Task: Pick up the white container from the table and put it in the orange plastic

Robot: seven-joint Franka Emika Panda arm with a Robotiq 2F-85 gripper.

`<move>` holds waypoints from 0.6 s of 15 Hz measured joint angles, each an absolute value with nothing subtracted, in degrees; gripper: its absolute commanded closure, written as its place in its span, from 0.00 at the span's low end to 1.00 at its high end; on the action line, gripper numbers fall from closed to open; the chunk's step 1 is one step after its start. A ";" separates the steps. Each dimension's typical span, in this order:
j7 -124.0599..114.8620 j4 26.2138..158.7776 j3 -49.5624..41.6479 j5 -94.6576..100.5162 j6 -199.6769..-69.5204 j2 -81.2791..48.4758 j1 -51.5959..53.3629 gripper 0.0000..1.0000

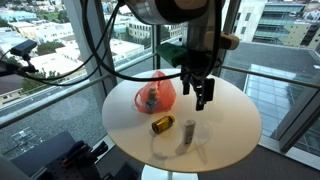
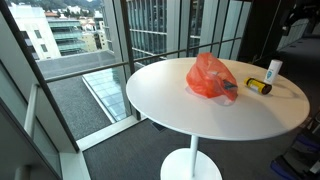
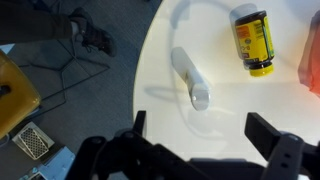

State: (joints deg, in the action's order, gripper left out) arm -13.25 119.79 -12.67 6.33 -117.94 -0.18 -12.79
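The white container stands upright on the table, so its top is within reach, and my gripper will go down to the white container's upper end [image 1: 190, 125] [image 3: 200, 96] next and close there.
The white container [image 1: 189, 129] stands upright on the round white table [image 1: 230, 125], near its edge. It also shows in an exterior view [image 2: 274, 70] and in the wrist view [image 3: 190, 78]. The orange plastic bag [image 1: 155, 95] lies crumpled near the table's middle, also seen in an exterior view [image 2: 212, 77] and at the right edge of the wrist view [image 3: 312, 65]. My gripper [image 1: 197, 95] hangs open and empty above the table, above and a little apart from the container. In the wrist view its two fingers [image 3: 203, 132] are spread wide with nothing between them.
An amber bottle with a yellow label [image 1: 162, 124] lies on its side between bag and container, also in the wrist view [image 3: 252, 40]. Glass windows and a railing [image 2: 150, 40] surround the table. Black cables [image 1: 90, 50] hang from the arm. Equipment lies on the floor [image 3: 20, 100].
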 measured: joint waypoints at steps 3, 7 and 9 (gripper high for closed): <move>-13.25 120.09 -12.67 6.33 -118.72 -0.66 -12.78 0.00; -13.24 120.29 -12.63 6.32 -122.50 -3.23 -12.71 0.00; -13.24 120.33 -12.63 6.30 -124.50 -4.95 -12.71 0.00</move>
State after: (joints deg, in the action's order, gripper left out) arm -13.24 120.33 -12.63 6.30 -124.50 -4.95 -12.71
